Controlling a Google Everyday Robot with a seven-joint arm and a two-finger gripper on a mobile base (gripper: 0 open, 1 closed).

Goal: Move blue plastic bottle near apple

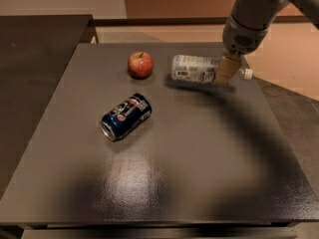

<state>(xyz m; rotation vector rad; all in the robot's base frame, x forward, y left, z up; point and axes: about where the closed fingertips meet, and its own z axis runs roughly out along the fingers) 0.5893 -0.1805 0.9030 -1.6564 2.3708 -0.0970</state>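
Note:
Next, I release the pale plastic bottle from my gripper onto the dark table, its base up [192, 72] against the red apple.
The pale plastic bottle [195, 68] is held on its side just above the back of the dark table [164, 183], its white cap [246, 74] pointing right and its label facing me. The gripper [227, 69] comes down from the upper right and is shut on the bottle near its neck. The red apple [140, 64] stands a short way to the left of the bottle's base, with a small gap between them.
A dark blue soda can [125, 116] lies on its side in front of the apple, left of the table's middle. A darker counter [35, 59] borders the table on the left. The floor lies beyond the right edge.

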